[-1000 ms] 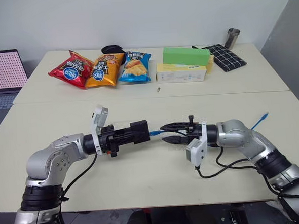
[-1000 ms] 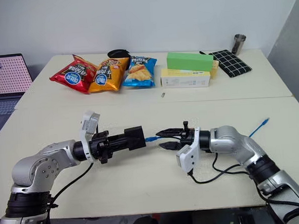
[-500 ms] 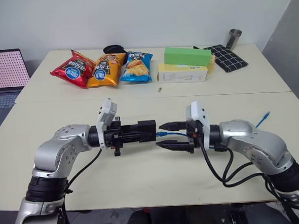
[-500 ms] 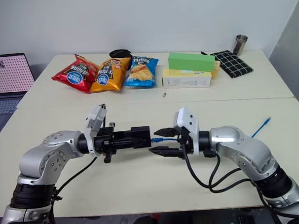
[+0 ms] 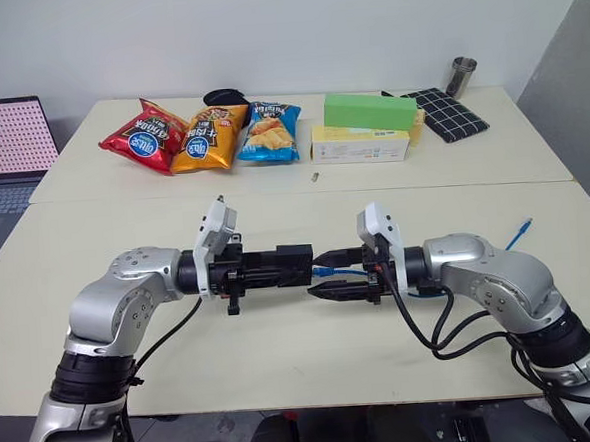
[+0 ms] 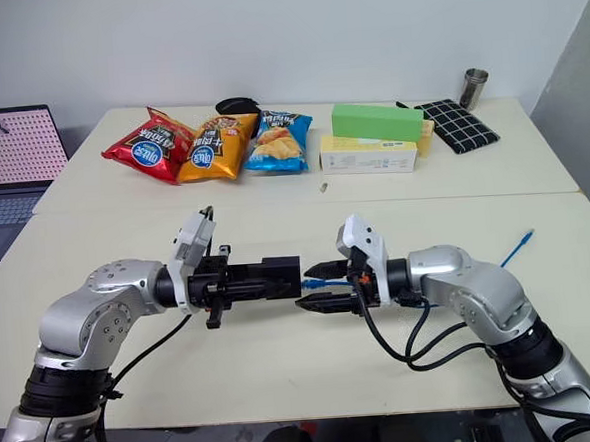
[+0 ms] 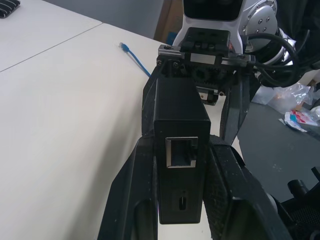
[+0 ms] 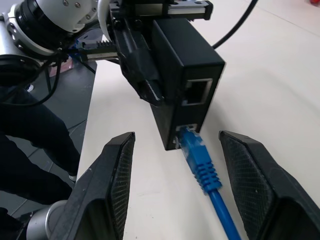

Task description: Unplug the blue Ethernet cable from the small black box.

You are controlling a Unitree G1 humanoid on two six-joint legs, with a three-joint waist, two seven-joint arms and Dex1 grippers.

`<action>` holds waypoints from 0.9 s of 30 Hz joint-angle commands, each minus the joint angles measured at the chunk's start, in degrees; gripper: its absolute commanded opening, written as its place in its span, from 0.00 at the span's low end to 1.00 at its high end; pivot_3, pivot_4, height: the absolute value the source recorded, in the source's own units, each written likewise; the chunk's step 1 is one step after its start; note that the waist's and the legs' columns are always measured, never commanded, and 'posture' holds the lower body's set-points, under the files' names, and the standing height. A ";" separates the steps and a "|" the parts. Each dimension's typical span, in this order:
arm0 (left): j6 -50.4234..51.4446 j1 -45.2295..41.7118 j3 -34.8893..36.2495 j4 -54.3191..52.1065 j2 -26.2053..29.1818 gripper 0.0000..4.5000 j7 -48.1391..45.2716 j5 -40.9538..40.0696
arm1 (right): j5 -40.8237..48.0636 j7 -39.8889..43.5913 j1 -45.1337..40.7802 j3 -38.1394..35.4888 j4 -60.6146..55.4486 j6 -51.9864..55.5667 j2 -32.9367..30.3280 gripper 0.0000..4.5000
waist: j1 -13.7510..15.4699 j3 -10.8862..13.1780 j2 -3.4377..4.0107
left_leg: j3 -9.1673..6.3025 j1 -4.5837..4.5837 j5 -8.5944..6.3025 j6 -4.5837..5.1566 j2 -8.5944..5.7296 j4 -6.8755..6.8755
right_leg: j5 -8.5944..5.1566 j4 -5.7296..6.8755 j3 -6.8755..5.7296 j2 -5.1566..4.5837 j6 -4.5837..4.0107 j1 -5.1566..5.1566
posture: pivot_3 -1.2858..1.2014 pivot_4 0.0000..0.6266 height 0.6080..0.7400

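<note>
Next, my left gripper sets the small black box, now held level above the table, down on the table [image 5: 213, 217] just in front of the orange chip bag.
The small black box [image 5: 296, 264] is held level above the table, with my left gripper [image 5: 281, 267] shut on its sides. The blue Ethernet cable [image 8: 198, 156] is plugged into the lower port on the box's [image 8: 187, 85] end face. From there it runs back past my right arm, and its free end [image 5: 519, 232] lies on the table. My right gripper [image 5: 315, 275] faces the box and is open. Its fingers [image 8: 112, 185] stand on either side of the plug without touching it. In the left wrist view the box [image 7: 180, 135] sits between my own fingers [image 7: 225, 190].
On the far table lie three chip bags [image 5: 203, 136], a green box [image 5: 366, 109] on a yellow box [image 5: 358, 144], a black checked cloth [image 5: 447, 112] and a metal cup [image 5: 457, 74]. A laptop [image 5: 5, 149] stands at the left.
My right wrist has rolled, swinging its white camera mount from underneath to on top. The open fingers have stayed around the cable at the box. The left gripper keeps its hold on the box.
</note>
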 commanded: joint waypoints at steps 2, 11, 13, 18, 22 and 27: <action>-1.23 0.26 0.26 -1.84 0.80 0.18 -1.01 -0.12 | -0.69 1.97 -1.37 -2.03 -0.07 0.09 0.23 0.46 | 0.00 0.00 0.00 | 0.00 0.00 0.00 0.00 0.00 0.00 | 0.00 0.00 0.00 0.00 0.00 0.00 | 0.52 0.24 1.00; -1.78 1.07 -0.40 -3.08 0.85 0.18 -1.66 0.43 | -0.85 3.64 -2.08 -2.13 0.54 1.17 1.03 0.05 | -0.01 0.00 0.00 | 0.00 0.00 0.00 0.00 0.00 -0.01 | 0.00 -0.01 -0.01 0.00 0.00 0.00 | 0.52 0.24 1.00; -1.73 1.19 -0.42 -3.31 0.65 0.18 -1.59 0.31 | -1.18 4.21 -2.30 -1.99 0.64 1.36 1.11 0.01 | 0.00 0.00 0.01 | -0.01 0.00 0.00 0.00 0.01 -0.01 | 0.00 0.00 -0.02 0.00 0.00 0.00 | 0.52 0.24 1.00; -1.72 1.28 -0.48 -3.50 0.48 0.18 -1.86 0.06 | -2.30 5.75 -2.88 -1.27 1.00 1.37 1.04 0.01 | -0.01 0.00 0.01 | -0.01 0.00 0.00 0.00 0.00 -0.01 | 0.00 -0.01 -0.01 0.00 0.00 0.00 | 0.52 0.24 1.00; -1.95 1.80 -0.49 -3.65 0.87 0.18 -2.74 -0.02 | -3.14 7.00 -3.21 -0.82 1.56 1.76 0.84 0.01 | 0.00 0.00 0.01 | -0.01 0.00 0.00 0.00 0.00 -0.01 | 0.00 -0.01 -0.01 0.00 0.00 0.00 | 0.52 0.24 1.00; -3.79 2.84 -0.27 -2.38 2.20 0.18 -4.27 1.53 | -4.64 10.74 -2.68 -0.96 3.63 1.50 -2.50 0.01 | 0.00 0.01 0.01 | -0.01 0.00 0.00 0.00 0.00 -0.01 | 0.00 -0.02 -0.01 0.00 0.00 0.00 | 0.52 0.24 1.00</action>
